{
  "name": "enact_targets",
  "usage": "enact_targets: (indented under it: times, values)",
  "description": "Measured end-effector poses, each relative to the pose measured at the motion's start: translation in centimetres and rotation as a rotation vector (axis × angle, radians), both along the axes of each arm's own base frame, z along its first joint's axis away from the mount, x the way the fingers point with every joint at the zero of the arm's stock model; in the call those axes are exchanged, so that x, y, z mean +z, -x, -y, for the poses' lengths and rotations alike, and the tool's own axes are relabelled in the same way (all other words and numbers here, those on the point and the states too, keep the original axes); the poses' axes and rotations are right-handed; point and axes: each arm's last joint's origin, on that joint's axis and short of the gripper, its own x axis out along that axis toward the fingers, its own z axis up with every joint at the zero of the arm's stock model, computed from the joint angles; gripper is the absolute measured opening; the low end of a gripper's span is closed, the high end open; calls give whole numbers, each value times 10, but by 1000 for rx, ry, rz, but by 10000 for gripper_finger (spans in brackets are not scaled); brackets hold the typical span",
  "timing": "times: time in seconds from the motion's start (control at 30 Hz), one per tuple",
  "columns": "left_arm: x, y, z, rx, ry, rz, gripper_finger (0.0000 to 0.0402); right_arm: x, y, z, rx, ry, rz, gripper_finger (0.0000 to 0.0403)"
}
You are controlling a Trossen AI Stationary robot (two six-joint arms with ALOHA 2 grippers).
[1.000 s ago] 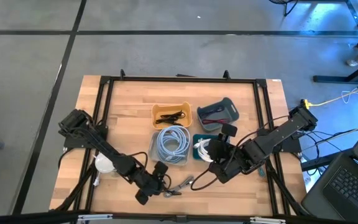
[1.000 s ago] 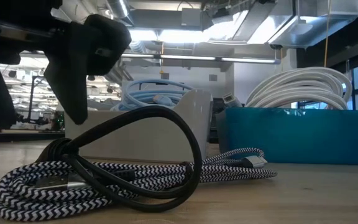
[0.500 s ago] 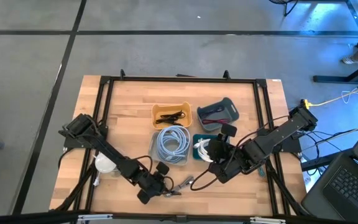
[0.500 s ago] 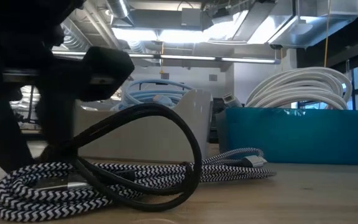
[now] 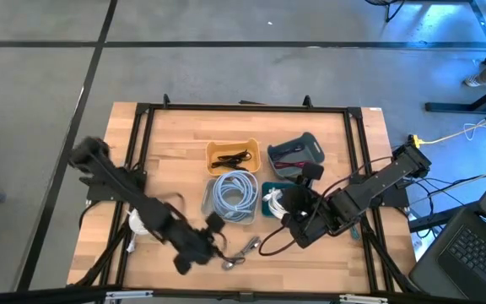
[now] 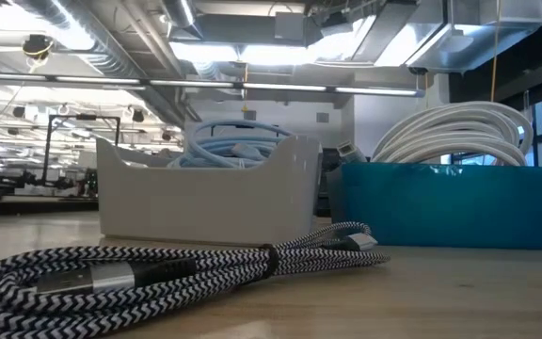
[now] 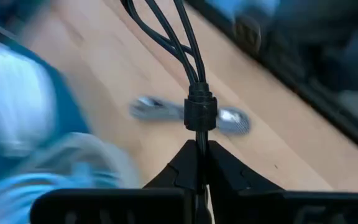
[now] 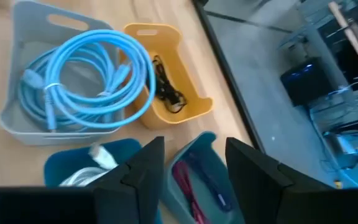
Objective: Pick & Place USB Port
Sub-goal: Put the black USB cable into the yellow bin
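Observation:
The bundled black cable will drop from my left gripper in the yellow bin, onto the thin black cable [image 5: 239, 156] there.
My left gripper [image 5: 212, 244] is over the table's near middle, shut on a bundled black cable [image 7: 166, 31]. A black-and-white braided cable [image 6: 158, 273] [image 5: 243, 251] with silver plugs [image 7: 232, 121] lies flat on the wood below it. My right gripper [image 8: 194, 168] hangs open with nothing between its fingers, above the teal bin with the white cable. The black cable does not show in the low view. My left gripper pinches the black cable between its two fingers, right behind the dark band [image 7: 199, 113] that ties the bundle. The strands run on from the fingertips, along the fingers. The bundle is off the table, above the braided cable.
At mid-table stand a yellow bin [image 5: 232, 156] with a thin black cable, a grey bin [image 5: 233, 196] with a coiled blue cable, a teal bin [image 5: 273, 203] with a white cable, and a grey-blue bin [image 5: 295, 156] with a red one. A black frame [image 5: 142, 127] borders the table.
My left gripper has shut on the black cable and risen out of the low view, taking the black loop off the table. The braided cable, which lay coiled under that loop, still lies coiled on the wood.

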Motion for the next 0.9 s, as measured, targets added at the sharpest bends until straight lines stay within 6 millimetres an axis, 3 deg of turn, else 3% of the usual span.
enact_targets:
  times: [0.1, 0.2, 0.37, 0.57, 0.67, 0.8, 0.9]
  values:
    - [46, 22, -24, 40, 14, 132, 10, 0, -1, 1, -6, 1, 0, 173]
    - [79, 43, -56, 126, -30, 273, 9, 0, -2, 3, -11, 0, 2, 173]
    - [106, 59, -128, 370, -95, 340, 8, 0, -6, 10, -53, -15, 20, 173]
    - [102, 49, -220, 525, 22, 232, 8, -1, -14, 32, -131, -14, -3, 173]
    - [91, 41, -256, 564, 50, 183, 8, -1, -13, 49, -203, 10, -50, 173]
    - [74, 26, -292, 546, 122, 155, 8, 2, -6, 72, -320, 28, -92, 173]
    - [54, 12, -310, 550, 155, 91, 8, 8, -6, 81, -315, 11, -82, 173]
